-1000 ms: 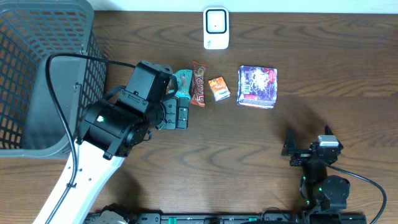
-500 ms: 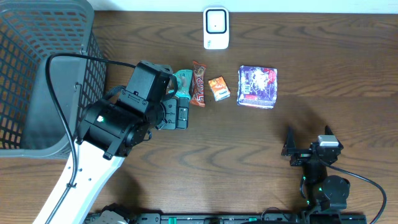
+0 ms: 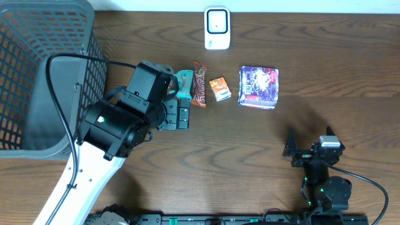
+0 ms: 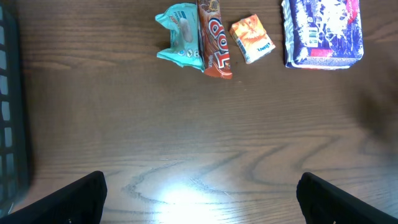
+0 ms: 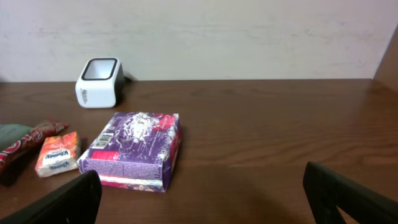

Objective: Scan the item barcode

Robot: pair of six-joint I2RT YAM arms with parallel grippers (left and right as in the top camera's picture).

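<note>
The robot's right gripper should close on the side of the purple box [image 3: 276,88] [image 5: 172,149] facing away from the small orange pack.
Four items lie in a row on the wooden table: a teal packet [image 3: 184,80] [image 4: 179,42], a red-brown candy bar [image 3: 199,84] [image 4: 214,40], a small orange pack [image 3: 219,89] [image 4: 252,38] and a purple box [image 3: 259,87] [image 5: 134,149]. The white barcode scanner [image 3: 217,28] [image 5: 98,83] stands at the far edge behind them. My left gripper [image 3: 178,105] [image 4: 200,205] hangs open and holds nothing, just left of and before the teal packet. My right gripper [image 3: 310,142] [image 5: 202,202] is open and holds nothing near the front right, facing the purple box from a distance.
A large grey mesh basket [image 3: 37,75] fills the left side, its wall showing at the left edge of the left wrist view [image 4: 9,112]. The left arm's black cable arcs over the basket's corner. Bare wood lies between the two grippers.
</note>
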